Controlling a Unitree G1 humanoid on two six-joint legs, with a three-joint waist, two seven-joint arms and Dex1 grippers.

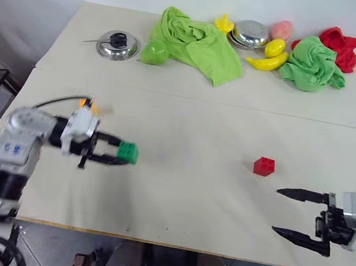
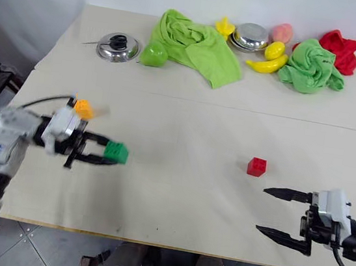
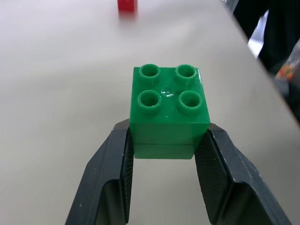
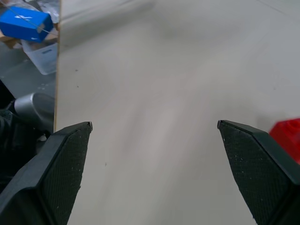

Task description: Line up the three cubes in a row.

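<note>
My left gripper has the green cube to place. Next, I set it down on the bare table [image 1: 214,156] [image 3: 133,44] just short of the red cube.
My left gripper [image 1: 124,154] is shut on the green cube [image 1: 128,152] and holds it over the left part of the white table [image 1: 183,193]. In the left wrist view the green cube [image 3: 169,108] sits studs-up between the two black fingers. The orange cube [image 2: 83,108] lies just behind that wrist, partly hidden by it. The red cube [image 1: 264,166] rests on the table right of the middle, also seen as the red cube [image 3: 126,4]. My right gripper [image 1: 276,211] stands open near the front right edge, a little in front of the red cube, with nothing between its fingers.
Along the back of the table lie a steel pot lid [image 1: 117,45], a green pear toy [image 1: 154,53], a green cloth [image 1: 196,42], a steel bowl [image 1: 251,33], a yellow banana [image 1: 269,61], another green cloth [image 1: 312,64] and a red cloth [image 1: 341,46].
</note>
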